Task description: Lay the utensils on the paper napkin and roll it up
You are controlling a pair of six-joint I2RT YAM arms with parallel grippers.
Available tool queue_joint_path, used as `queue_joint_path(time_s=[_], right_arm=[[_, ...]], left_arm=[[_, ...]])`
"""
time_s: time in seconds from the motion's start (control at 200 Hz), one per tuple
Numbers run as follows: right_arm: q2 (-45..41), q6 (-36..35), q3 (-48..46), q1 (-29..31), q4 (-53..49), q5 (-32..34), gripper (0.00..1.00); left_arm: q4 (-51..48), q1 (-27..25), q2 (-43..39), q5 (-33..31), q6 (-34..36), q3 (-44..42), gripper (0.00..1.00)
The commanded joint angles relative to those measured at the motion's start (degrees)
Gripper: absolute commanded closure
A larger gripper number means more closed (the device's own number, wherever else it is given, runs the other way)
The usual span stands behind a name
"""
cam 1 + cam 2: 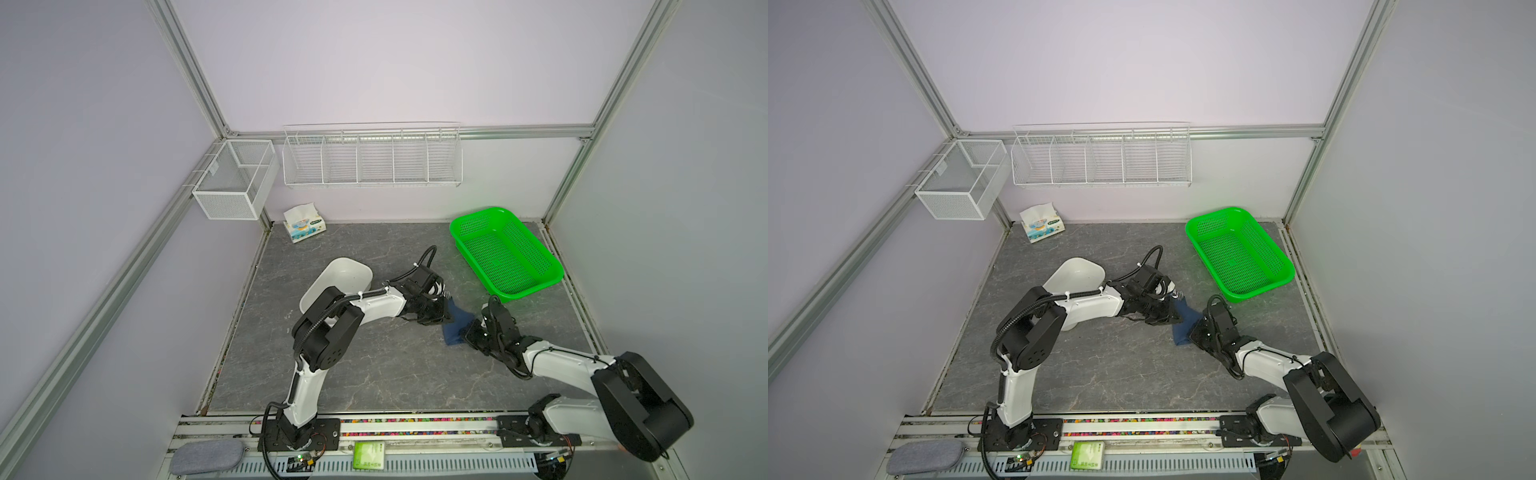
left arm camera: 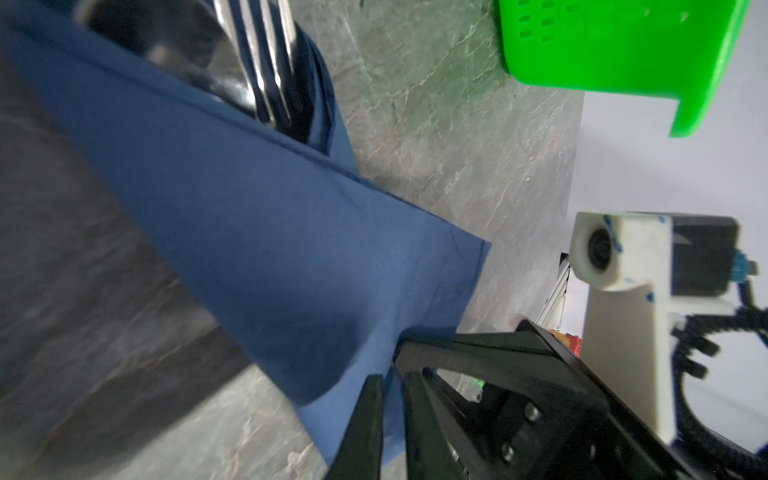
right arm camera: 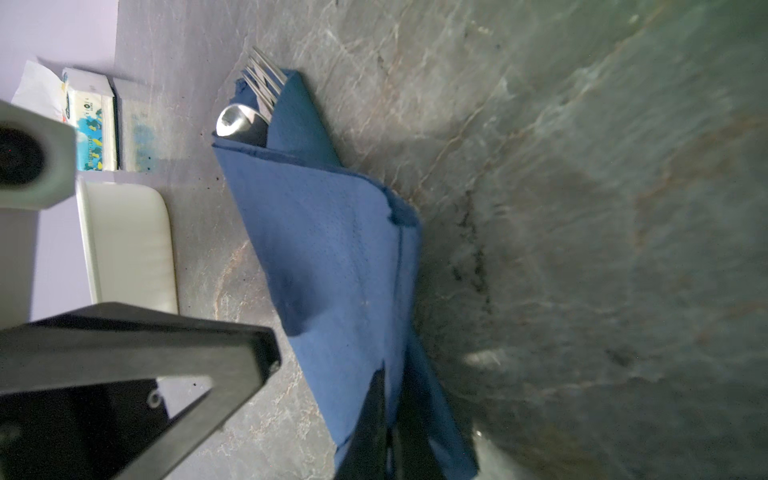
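Next, I open my right gripper, which pinches the napkin's near end while the napkin flap's far corner sticks out loose, and take the napkin flap nearer the fork [image 3: 366,184].
The dark blue paper napkin [image 1: 457,328] [image 1: 1185,328] [image 2: 291,249] [image 3: 332,249] lies folded over the utensils on the grey table. At its far end, fork tines [image 1: 448,295] [image 2: 270,62] [image 3: 264,79] and a spoon bowl [image 3: 232,120] stick out; a knife does not show. My left gripper [image 1: 445,316] [image 1: 1177,318] [image 2: 390,378] is at the napkin's left side, jaws nearly together with a napkin edge between them. At the near end, my right gripper [image 1: 467,332] [image 1: 1192,332] [image 3: 392,374] is shut on the napkin.
A green perforated basket [image 1: 507,253] stands at the back right, close to the grippers. A white tub [image 1: 345,274] sits under the left arm and a tissue pack [image 1: 303,222] at the back left. Wire racks [image 1: 372,156] hang on the wall. A grey pad [image 1: 203,455] lies on the front rail.
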Motion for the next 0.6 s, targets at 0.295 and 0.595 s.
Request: queue_joint_path(time_s=[0.295, 0.595], right_arm=[[-0.73, 0.76, 0.83, -1.17, -2.88, -0.78, 0.92], [-0.44, -5.15, 7.14, -6.98, -7.29, -7.75, 0.68]], left_arm=[[-2.41, -0.72, 4.77, -0.72, 1.16, 0.83, 0.90], [-2.40, -0.80, 4.71, -0.96, 1.65, 0.71, 0.91]])
